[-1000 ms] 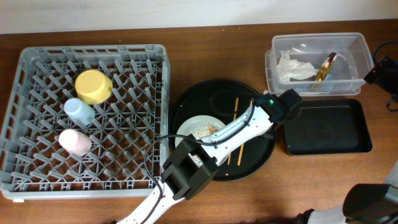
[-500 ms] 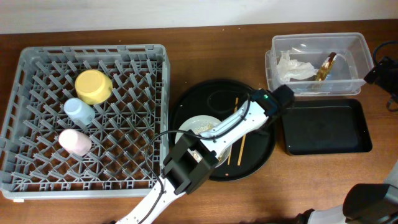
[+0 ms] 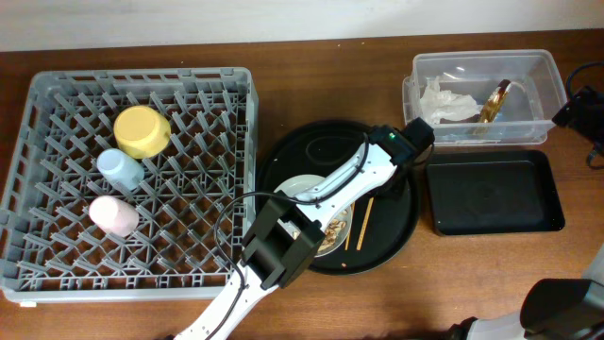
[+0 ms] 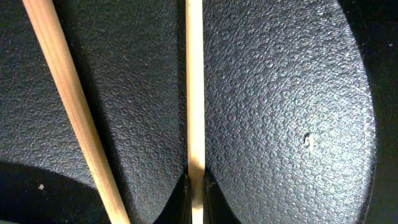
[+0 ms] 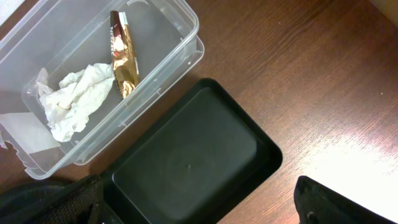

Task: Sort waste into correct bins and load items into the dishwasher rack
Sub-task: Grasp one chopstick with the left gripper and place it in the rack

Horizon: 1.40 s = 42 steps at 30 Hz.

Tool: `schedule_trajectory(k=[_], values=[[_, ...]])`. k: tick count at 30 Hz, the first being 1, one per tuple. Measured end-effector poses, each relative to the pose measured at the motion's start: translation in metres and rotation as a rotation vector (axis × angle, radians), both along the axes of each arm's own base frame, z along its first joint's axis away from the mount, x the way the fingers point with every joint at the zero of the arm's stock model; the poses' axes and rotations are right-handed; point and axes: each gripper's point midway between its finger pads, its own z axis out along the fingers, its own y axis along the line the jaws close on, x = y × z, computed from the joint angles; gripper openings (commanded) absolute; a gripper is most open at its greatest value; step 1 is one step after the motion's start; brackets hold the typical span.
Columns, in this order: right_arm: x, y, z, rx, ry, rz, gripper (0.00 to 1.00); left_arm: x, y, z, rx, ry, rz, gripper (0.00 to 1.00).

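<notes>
Next, my left gripper lets go of the chopstick in the grey dishwasher rack, along the rack's side [image 3: 232,159] nearest the round black tray.
My left gripper [image 3: 408,142] is at the upper right of the large round black tray [image 3: 396,227]. In the left wrist view it [image 4: 194,186] is shut on one thin wooden chopstick [image 4: 194,93]; a second chopstick [image 4: 74,106] lies beside it. Two chopsticks show overhead. The pale grey plate [image 3: 300,187] with rice and brown scraps [image 3: 332,231] lies partly under my left arm. My right gripper [image 5: 199,211] is open above the shallow black rectangular tray [image 5: 193,155]. The napkin [image 5: 74,96] and gold wrapper [image 5: 123,53] lie in the clear tub [image 5: 180,18].
The grey dishwasher rack [image 3: 57,94] on the left holds the yellow bowl [image 3: 142,130], the light-blue cup [image 3: 120,168] and the pink cup [image 3: 113,215]. The clear tub [image 3: 547,71] and black rectangular tray [image 3: 491,194] stand at the right, near the table edge.
My left gripper has moved left and back, from the rectangular tray's edge to the upper right of the round tray. The right arm has not moved.
</notes>
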Motion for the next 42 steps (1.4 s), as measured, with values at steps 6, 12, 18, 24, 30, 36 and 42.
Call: schedule_trajectory(k=[6,12,18,24,30,36,42], values=[[0.000,0.000,0.000,0.000,0.000,0.001,0.99,0.002,-0.006,0.067,-0.040,-0.027,-0.026,0.01],[0.000,0.000,0.000,0.000,0.000,0.000,0.99,0.040,0.031,0.175,-0.108,-0.243,-0.008,0.01],[0.000,0.000,0.000,0.000,0.000,0.001,0.99,0.145,0.195,0.182,0.004,-0.298,0.226,0.01],[0.000,0.000,0.000,0.000,0.000,0.000,0.99,0.171,0.320,0.145,0.005,-0.143,0.430,0.03],[0.000,0.000,0.000,0.000,0.000,0.000,0.99,0.171,0.309,0.092,-0.064,-0.014,0.341,0.03],[0.000,0.000,0.000,0.000,0.000,0.000,0.99,0.168,0.297,0.091,-0.106,0.008,0.315,0.22],[0.000,0.000,0.000,0.000,-0.001,0.000,0.99,0.167,0.298,0.098,-0.117,0.003,0.309,0.76]])
